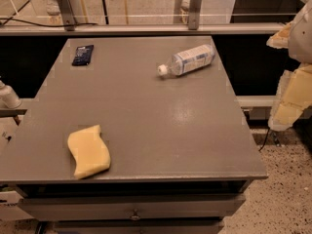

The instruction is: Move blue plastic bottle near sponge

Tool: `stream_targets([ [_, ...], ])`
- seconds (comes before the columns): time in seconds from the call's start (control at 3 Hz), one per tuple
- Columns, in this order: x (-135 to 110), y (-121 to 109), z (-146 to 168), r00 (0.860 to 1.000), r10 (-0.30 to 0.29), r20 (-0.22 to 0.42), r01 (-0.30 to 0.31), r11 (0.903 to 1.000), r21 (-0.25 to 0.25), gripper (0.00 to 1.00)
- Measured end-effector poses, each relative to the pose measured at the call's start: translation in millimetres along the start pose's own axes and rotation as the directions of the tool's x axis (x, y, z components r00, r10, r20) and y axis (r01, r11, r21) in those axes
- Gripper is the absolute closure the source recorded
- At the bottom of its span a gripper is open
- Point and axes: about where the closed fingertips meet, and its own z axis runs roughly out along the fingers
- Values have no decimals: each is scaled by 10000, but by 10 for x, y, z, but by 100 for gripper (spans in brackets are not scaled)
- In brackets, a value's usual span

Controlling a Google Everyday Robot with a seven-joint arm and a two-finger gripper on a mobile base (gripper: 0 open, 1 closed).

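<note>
Next, my gripper goes to the plastic bottle's bottom end (203, 55), opposite the white cap, and closes there.
The clear plastic bottle (189, 60) lies on its side at the far right of the grey table (161, 126), with its white cap pointing left toward the table's middle. The sponge (88, 151), pale yellow with wavy edges, lies flat near the table's front left edge. The bottle and the sponge are far apart, on a diagonal across the tabletop. My gripper (287, 77), with tan padding, hangs off the table's right side at the frame's right edge. It is away from the bottle and holds nothing I can see.
A small flat dark blue packet (83, 54) lies at the table's far left. A metal rail (146, 29) runs behind the table. Drawers sit under the front edge. Speckled floor lies to the right.
</note>
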Motion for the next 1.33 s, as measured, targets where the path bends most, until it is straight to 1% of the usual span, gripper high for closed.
stream_targets([
  [0.33, -5, -6, -6, 10000, -17, 20, 17, 10000, 45, 0],
  [0.67, -124, -209, 140, 9986, -389, 360, 374, 9984, 426, 0],
  [1.0, -293, -612, 348, 9890, -1032, 1056, 898, 9882, 1240, 0],
  [1.33, -467, -1085, 558, 9754, -1560, 1558, 1235, 9719, 2002, 0],
])
